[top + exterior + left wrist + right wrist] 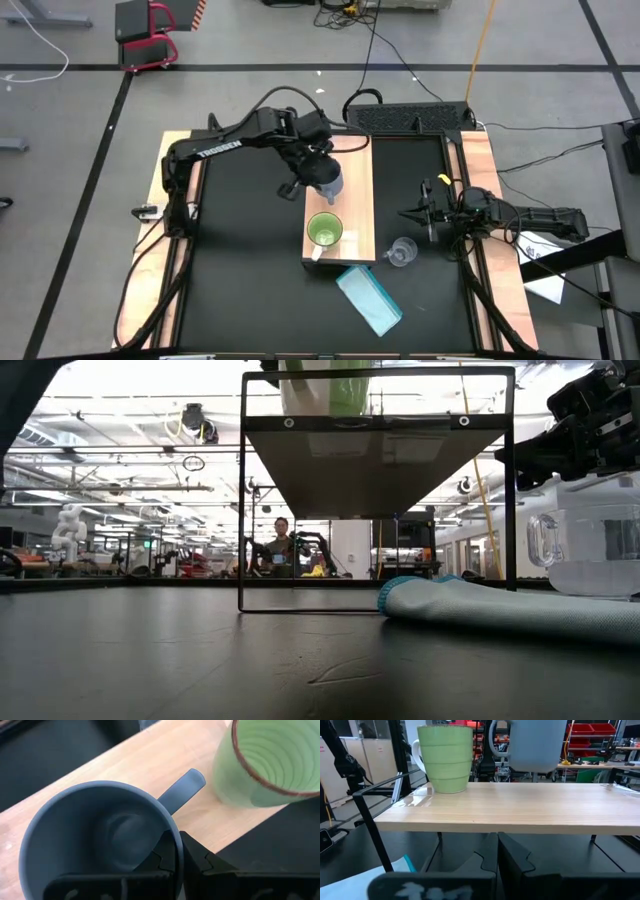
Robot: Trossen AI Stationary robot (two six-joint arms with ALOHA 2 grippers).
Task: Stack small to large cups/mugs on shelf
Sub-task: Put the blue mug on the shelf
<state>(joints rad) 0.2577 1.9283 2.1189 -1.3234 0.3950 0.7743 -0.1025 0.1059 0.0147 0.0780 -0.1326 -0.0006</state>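
I should use my left gripper to set the grey-blue mug, now hanging clear above the shelf, down on the bare board (336, 187), at a spot just beyond the green mug.
My left gripper (315, 172) is over the far half of the light-wood shelf (355, 170), shut on the grey-blue mug (329, 183). The right wrist view shows that mug (535, 745) hanging clear above the board. The bright green mug (324, 231) stands upright on its base on the near half of the shelf. The small clear glass cup (401, 252) stands on the black table just right of the shelf's near end. My right gripper (415, 212) is shut and holds nothing. It hovers low, right of the shelf, pointing at its long side. My left gripper (179, 852) pinches the grey-blue mug's wall at the rim (172, 832), right beside the handle (182, 790). One finger is inside the mug and one outside. The fingers come from above, pointing down. The mug hangs upright, lifted clear of the shelf (150, 755).
A flat light-blue rectangular object (370, 300) lies on the table near the shelf's near end. Bare board shows on the shelf between and beyond the two mugs. Wooden strips edge the table on the left and right. A person sits far off in the room (280, 545).
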